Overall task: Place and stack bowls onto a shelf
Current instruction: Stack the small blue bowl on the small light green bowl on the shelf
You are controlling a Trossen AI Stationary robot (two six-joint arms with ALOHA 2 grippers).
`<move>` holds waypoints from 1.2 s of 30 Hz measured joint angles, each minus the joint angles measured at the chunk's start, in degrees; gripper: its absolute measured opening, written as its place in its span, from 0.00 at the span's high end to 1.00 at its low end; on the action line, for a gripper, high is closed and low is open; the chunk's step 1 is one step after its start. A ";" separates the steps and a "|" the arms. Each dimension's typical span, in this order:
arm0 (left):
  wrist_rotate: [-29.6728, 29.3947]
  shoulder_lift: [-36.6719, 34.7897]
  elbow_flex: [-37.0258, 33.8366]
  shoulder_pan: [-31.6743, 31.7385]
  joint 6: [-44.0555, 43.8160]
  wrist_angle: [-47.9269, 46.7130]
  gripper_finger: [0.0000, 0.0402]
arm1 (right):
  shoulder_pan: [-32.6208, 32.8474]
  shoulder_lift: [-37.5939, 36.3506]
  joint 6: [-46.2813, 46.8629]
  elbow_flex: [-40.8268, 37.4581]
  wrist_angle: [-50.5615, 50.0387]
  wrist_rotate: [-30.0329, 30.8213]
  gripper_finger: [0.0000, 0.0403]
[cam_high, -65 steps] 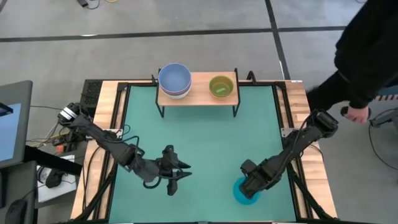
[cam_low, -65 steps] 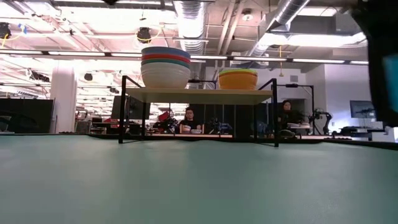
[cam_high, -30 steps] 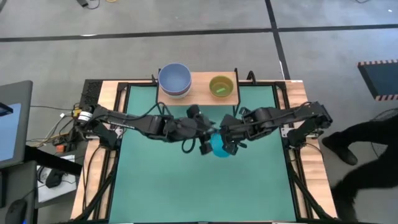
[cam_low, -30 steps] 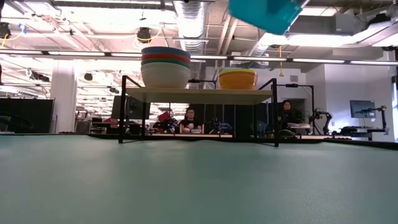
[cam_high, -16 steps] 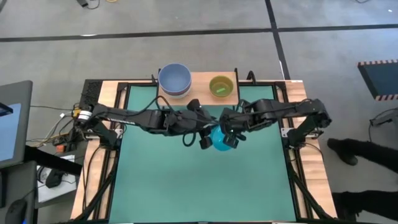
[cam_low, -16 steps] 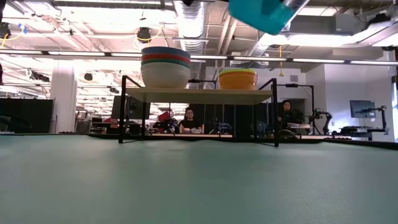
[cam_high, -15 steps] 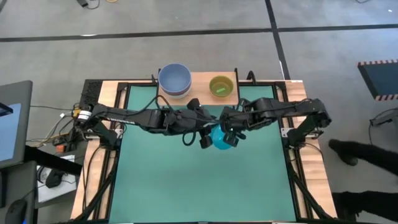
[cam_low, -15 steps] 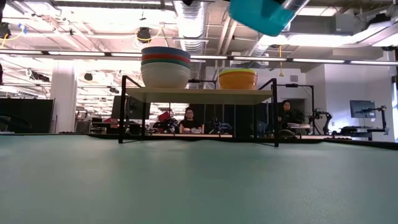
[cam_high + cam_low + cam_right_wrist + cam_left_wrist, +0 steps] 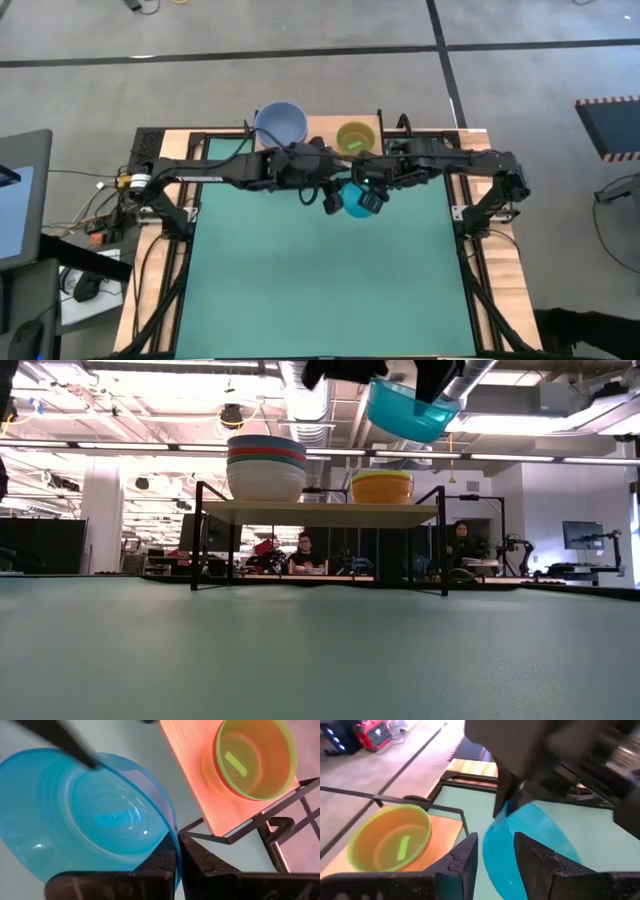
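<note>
The cyan bowl is hanging tilted from my right gripper, so I need to close my left gripper on the cyan bowl's free rim (image 9: 508,831) before moving it over the green bowl.
A cyan bowl (image 9: 353,200) hangs in the air just in front of the shelf (image 9: 320,135), between my two grippers; it also shows in the low view (image 9: 410,412). My right gripper (image 9: 370,196) is shut on its rim. My left gripper (image 9: 330,196) is open, with its fingers on either side of the opposite rim (image 9: 487,845) and a gap left between them. On the shelf, a stack topped by a periwinkle bowl (image 9: 281,124) stands at the left. A green bowl inside a yellow one (image 9: 357,137) stands at the right. My right gripper pinches the bowl's rim (image 9: 173,827) on its right side, one finger inside the bowl and one outside. The fingers come steeply down from the table's right. The bowl is lifted clear of the table and tilted, its opening upward.
The shelf's thin black legs (image 9: 443,540) stand on the green table (image 9: 320,290) near its far edge. The left stack (image 9: 266,467) is taller than the yellow-and-green one (image 9: 382,486). People sit in the room behind (image 9: 305,550).
Both grippers have gone together toward the table's far edge, toward the shelf, with the cyan bowl between them. The bowl stays lifted clear and tilted, and now hangs close to the green and yellow bowls.
</note>
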 joint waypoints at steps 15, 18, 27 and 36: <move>9.64 1.29 0.02 6.60 5.97 0.88 0.72 | -4.45 -0.26 -16.91 -0.07 5.21 -0.06 0.92; 9.68 1.20 0.07 7.36 8.00 0.96 0.72 | -4.50 -0.47 -19.30 -0.07 6.57 0.60 0.92; 6.12 1.20 0.07 7.59 17.46 0.58 0.82 | -4.83 -1.39 -20.91 -0.09 7.82 1.90 0.91; 5.18 1.15 0.07 7.67 21.16 0.59 0.94 | -4.77 -1.63 -20.62 -0.09 9.77 4.51 0.92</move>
